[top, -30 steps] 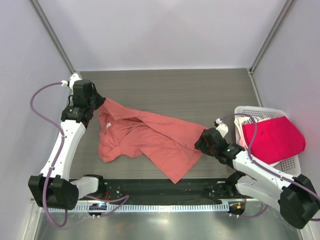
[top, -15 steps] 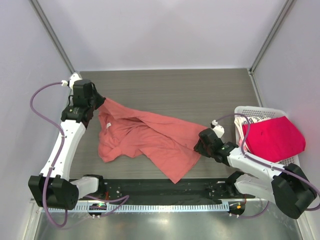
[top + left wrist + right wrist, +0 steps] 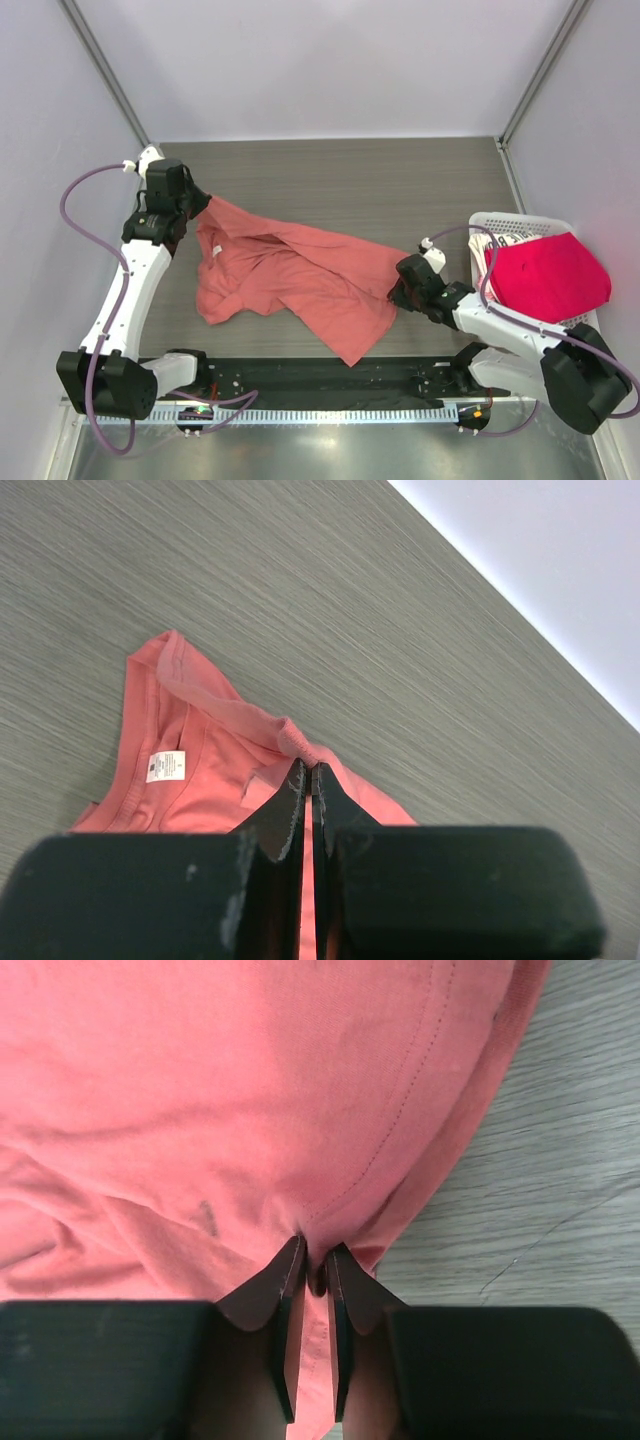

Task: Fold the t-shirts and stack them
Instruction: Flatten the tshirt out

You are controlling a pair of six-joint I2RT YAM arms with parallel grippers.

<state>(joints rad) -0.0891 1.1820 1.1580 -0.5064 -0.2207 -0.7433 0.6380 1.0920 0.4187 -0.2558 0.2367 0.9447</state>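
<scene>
My right fingers bunch two layers; I will reopen, pinch only the upper hem (image 3: pixel 335 1215), then lift the salmon-coral t-shirt.
A salmon-coral t-shirt (image 3: pixel 290 275) lies crumpled across the middle of the table. My left gripper (image 3: pixel 200 212) is shut on its far left corner near the collar; the left wrist view shows the jaws (image 3: pixel 308 770) pinching the collar edge of the t-shirt (image 3: pixel 190 780). My right gripper (image 3: pixel 397 288) is shut on the shirt's right hem; the right wrist view shows the jaws (image 3: pixel 314 1260) closed on a fold of the cloth (image 3: pixel 250 1110). A crimson-pink t-shirt (image 3: pixel 548 275) lies in the basket over a white lettered one (image 3: pixel 490 245).
A white lattice basket (image 3: pixel 580 325) stands at the right edge of the table. Grey walls close in the back and both sides. A black rail (image 3: pixel 320 380) runs along the near edge between the arm bases.
My right gripper has slid slightly left along the shirt's right hem and closed on it. The left arm and the shirt's left side have not moved.
</scene>
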